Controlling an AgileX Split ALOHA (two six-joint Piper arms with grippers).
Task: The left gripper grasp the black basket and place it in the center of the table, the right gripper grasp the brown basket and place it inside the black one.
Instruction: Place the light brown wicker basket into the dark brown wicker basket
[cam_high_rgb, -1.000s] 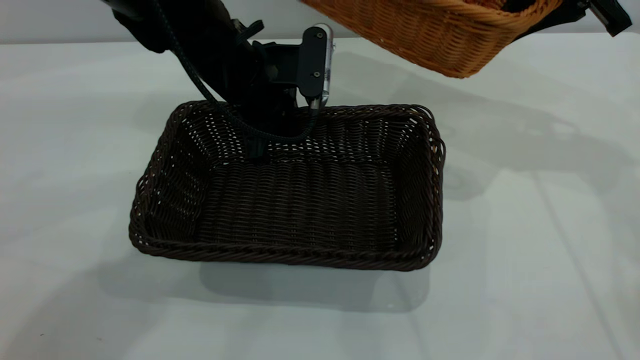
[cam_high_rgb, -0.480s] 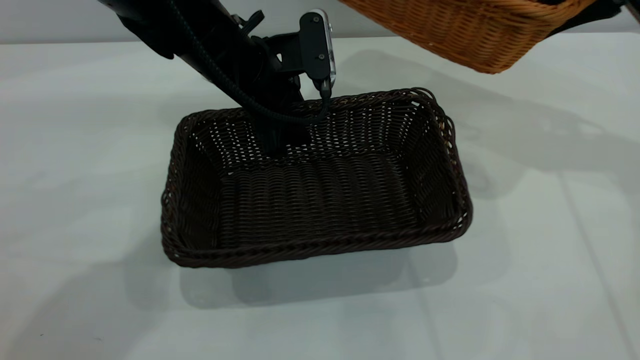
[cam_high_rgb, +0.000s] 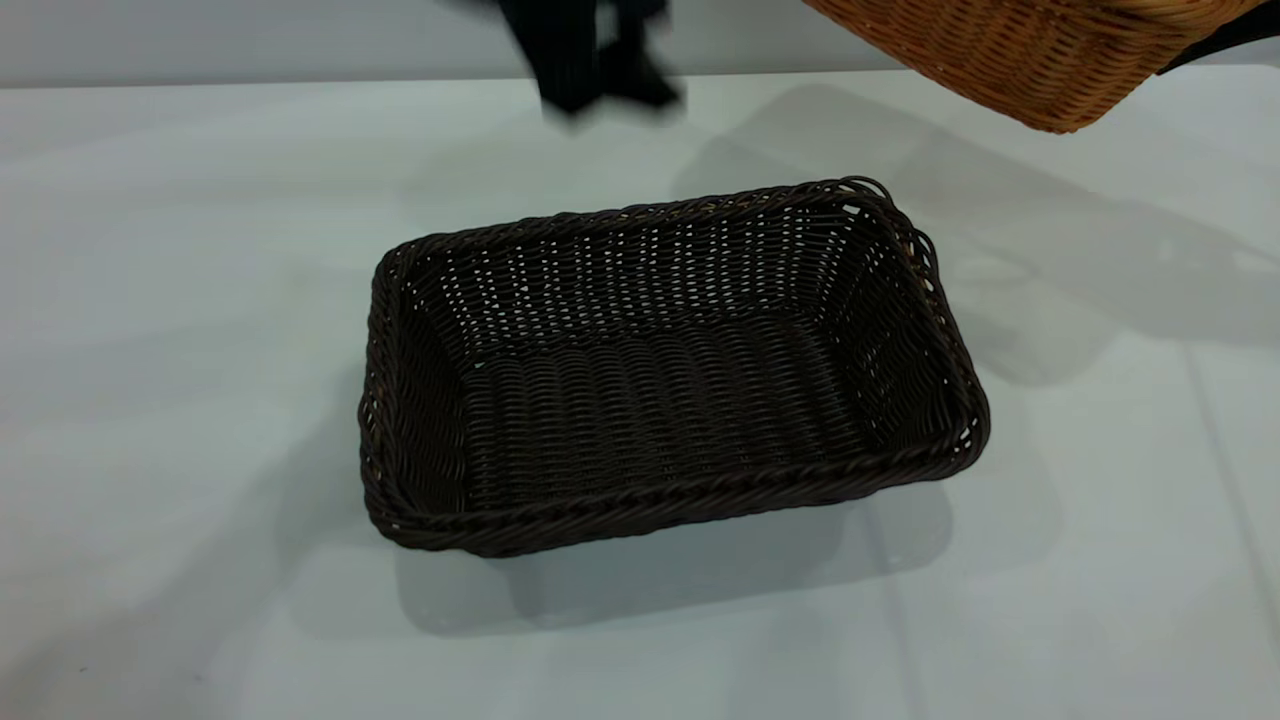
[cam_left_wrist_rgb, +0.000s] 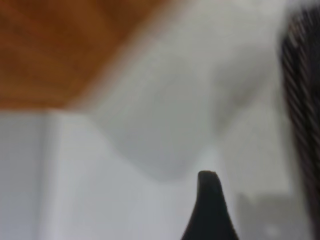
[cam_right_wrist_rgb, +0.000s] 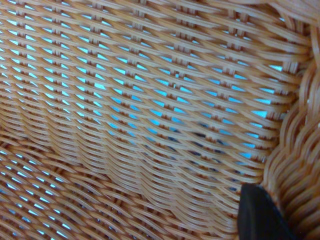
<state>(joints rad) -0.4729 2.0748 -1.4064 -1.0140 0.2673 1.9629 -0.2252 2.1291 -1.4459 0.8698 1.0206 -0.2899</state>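
The robot's right gripper should release the brown basket over the middle of the black basket's woven bottom (cam_high_rgb: 684, 336), within the black basket's rim. The brown basket now hangs tilted in the air.
The black basket (cam_high_rgb: 660, 400) rests flat on the white table (cam_high_rgb: 180, 300) near its middle, with nothing in it and nothing touching it. My left gripper (cam_high_rgb: 598, 62) hangs blurred above and behind the basket's far rim, open and holding nothing. In the left wrist view only one finger (cam_left_wrist_rgb: 207, 210) shows, over bare table. The brown basket (cam_high_rgb: 1040, 50) hangs tilted in the air at the upper right, beyond the black basket's far right corner. My right gripper (cam_right_wrist_rgb: 272, 202) is shut on its rim, one finger (cam_right_wrist_rgb: 257, 215) inside the wall; the other is hidden.
Bare white tabletop lies on all sides of the black basket. A grey wall (cam_high_rgb: 250, 40) runs along the table's far edge. The brown basket casts a broad shadow (cam_high_rgb: 1080, 250) on the table to the right.
My left gripper has let go of the black basket's far rim and risen up and away. The black basket has shifted right, turned slightly and settled. The brown basket has drifted right.
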